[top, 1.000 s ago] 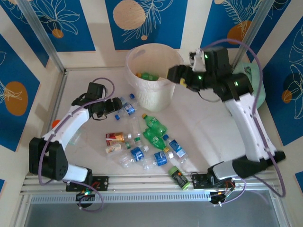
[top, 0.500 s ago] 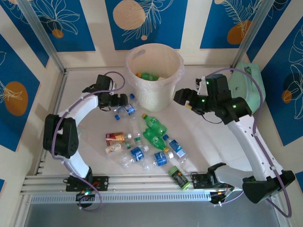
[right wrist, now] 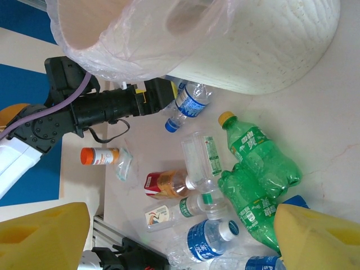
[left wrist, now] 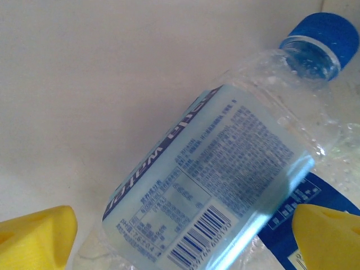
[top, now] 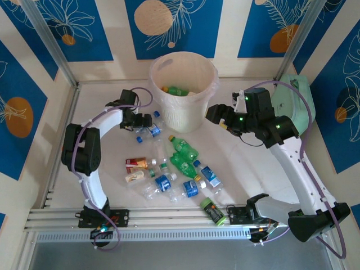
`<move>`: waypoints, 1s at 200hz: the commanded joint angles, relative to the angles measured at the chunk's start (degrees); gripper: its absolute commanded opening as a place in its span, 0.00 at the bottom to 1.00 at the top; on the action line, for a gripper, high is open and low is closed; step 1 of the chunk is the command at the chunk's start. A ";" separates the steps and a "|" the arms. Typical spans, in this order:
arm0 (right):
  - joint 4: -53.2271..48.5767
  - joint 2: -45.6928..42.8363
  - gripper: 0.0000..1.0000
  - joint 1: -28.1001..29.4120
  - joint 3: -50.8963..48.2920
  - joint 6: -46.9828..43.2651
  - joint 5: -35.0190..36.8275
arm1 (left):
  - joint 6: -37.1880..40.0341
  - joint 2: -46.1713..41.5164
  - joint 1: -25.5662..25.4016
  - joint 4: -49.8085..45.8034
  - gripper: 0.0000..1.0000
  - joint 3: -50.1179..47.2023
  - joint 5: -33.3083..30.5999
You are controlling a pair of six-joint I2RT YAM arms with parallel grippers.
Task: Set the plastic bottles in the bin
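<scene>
My left gripper will line its fingers up and close around the pale-blue label (left wrist: 208,174), as the bottle with that label slants across it beside another bottle.
The bin (top: 183,93), a whitish bucket lined with a clear bag, holds green bottles (top: 177,90). My left gripper (top: 146,121) is low at the bin's left foot. It is open around a lying clear bottle (left wrist: 225,169) with a pale-blue label and blue cap; its yellow fingers (left wrist: 36,239) do not touch it. My right gripper (top: 216,115) hangs open and empty to the right of the bin, above the table. Loose bottles lie in a pile: green ones (right wrist: 259,152), a red-labelled one (right wrist: 166,183), a cream-labelled one (right wrist: 169,211) and blue-labelled ones (top: 163,183).
A dark cylinder with a green cap (top: 211,211) lies near the front rail. A mint-green case (top: 295,104) sits at the right behind my right arm. An orange-capped container with a small clear bag (right wrist: 101,156) lies left of the pile.
My right gripper has come away from over the bin and dropped to its right side. My left gripper has moved in toward the blue-capped bottles at the bin's left foot.
</scene>
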 commanded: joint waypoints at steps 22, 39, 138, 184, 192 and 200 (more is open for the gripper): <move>0.73 -0.55 0.85 -0.20 -1.17 1.07 -2.00 | -0.98 1.99 0.90 -0.21 0.94 0.16 -3.13; 0.97 -0.17 0.85 -0.20 -1.30 1.08 -2.52 | -1.09 2.39 0.99 -0.50 0.91 -0.05 -3.27; 1.56 0.68 0.86 -0.04 -2.34 0.89 -3.05 | -9.73 -5.75 1.33 2.60 0.80 -9.80 3.96; 1.18 1.22 0.86 -0.03 -1.76 0.70 -3.50 | -4.87 -3.32 1.49 -0.96 1.00 -4.12 -1.83; 1.02 1.14 0.86 -0.03 -1.69 0.66 -3.33 | -4.03 -2.32 1.63 -1.17 1.00 -2.76 -2.30; 0.91 1.04 0.86 -0.03 -1.58 0.80 -3.16 | -3.36 -1.14 1.79 -1.22 1.00 -1.49 -2.30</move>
